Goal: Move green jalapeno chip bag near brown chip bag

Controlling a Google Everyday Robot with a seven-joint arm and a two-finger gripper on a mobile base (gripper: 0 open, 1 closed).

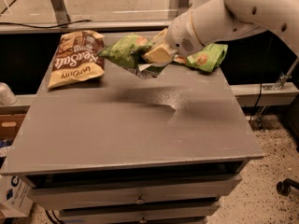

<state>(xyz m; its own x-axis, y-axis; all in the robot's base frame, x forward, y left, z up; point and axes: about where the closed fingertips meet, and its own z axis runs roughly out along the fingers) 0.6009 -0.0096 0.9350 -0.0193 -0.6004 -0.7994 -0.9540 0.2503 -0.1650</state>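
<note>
My gripper is going to release the green jalapeno chip bag against the brown chip bag's edge [104, 62] that faces the brighter green bag.
The green jalapeno chip bag [125, 50] hangs crumpled in my gripper [156, 56], held just above the back of the grey table [140, 125]. The gripper is shut on the bag's right end. The bag's left tip is close to the right edge of the brown chip bag [74, 57], which lies flat at the table's back left with its white "Sea Salt" lettering showing. The white arm [224, 13] reaches in from the upper right.
A brighter green bag with orange patches [206, 57] lies at the table's back right, partly behind the arm. Drawers sit under the table's front edge. A rail runs behind the table. A white cup [5, 94] stands to the left, off the table.
</note>
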